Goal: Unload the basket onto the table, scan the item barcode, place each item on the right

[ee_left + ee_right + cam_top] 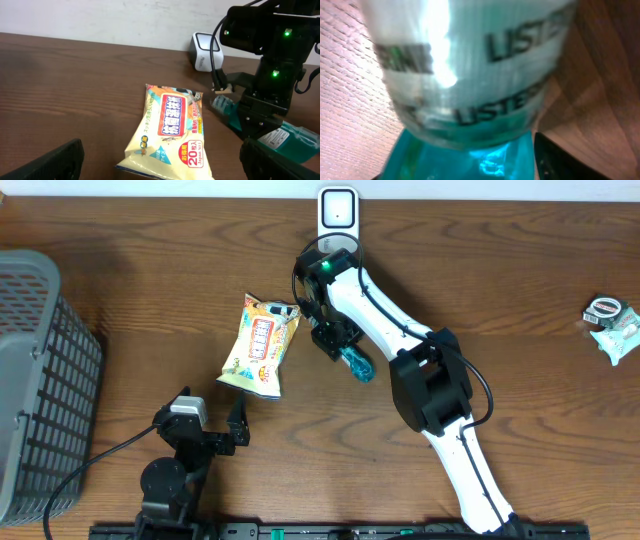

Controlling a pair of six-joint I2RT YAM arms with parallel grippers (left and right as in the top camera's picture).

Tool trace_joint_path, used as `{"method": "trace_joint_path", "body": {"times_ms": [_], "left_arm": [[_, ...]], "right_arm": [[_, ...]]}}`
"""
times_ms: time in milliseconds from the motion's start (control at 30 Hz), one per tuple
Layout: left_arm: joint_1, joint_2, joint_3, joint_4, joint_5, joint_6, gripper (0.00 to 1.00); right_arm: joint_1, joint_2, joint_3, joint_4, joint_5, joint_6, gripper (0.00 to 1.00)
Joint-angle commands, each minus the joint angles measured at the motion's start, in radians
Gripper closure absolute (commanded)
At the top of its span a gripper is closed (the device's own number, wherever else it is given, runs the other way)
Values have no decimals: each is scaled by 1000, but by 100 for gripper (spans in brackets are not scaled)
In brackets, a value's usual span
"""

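Note:
The robot's right gripper is over the middle of the mouthwash bottle, crowding the barcode, so it should open, back away and take the bottle by its near end (360, 368).
A teal mouthwash bottle (357, 363) lies on the wooden table in front of the white barcode scanner (338, 210). My right gripper (335, 340) stands over its upper end. In the right wrist view the bottle (470, 100) fills the frame between the jaws, and the right finger (565, 160) sits just off its side, so the jaws look open. A yellow wipes packet (260, 345) lies left of the bottle. My left gripper (212, 418) is open, low near the front edge, with the packet's near corner (165, 150) between its wide-spread fingers, untouched.
A grey mesh basket (40, 380) stands at the left edge. A tape roll and a small pale packet (612, 320) lie at the far right. In the left wrist view the right arm (270, 65) rises just right of the wipes packet.

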Motion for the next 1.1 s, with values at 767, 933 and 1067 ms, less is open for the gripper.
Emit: {"method": "trace_joint_path", "body": {"times_ms": [767,933,1067], "left_arm": [[4,-2,-16,-26,6,10,2],[4,-2,-16,-26,6,10,2],[4,-2,-16,-26,6,10,2]], "right_arm": [[0,5,57,-192,5,150,48],[-12,5,50,-216,1,181,53],[-25,5,45,-237,-22,195,56]]}}
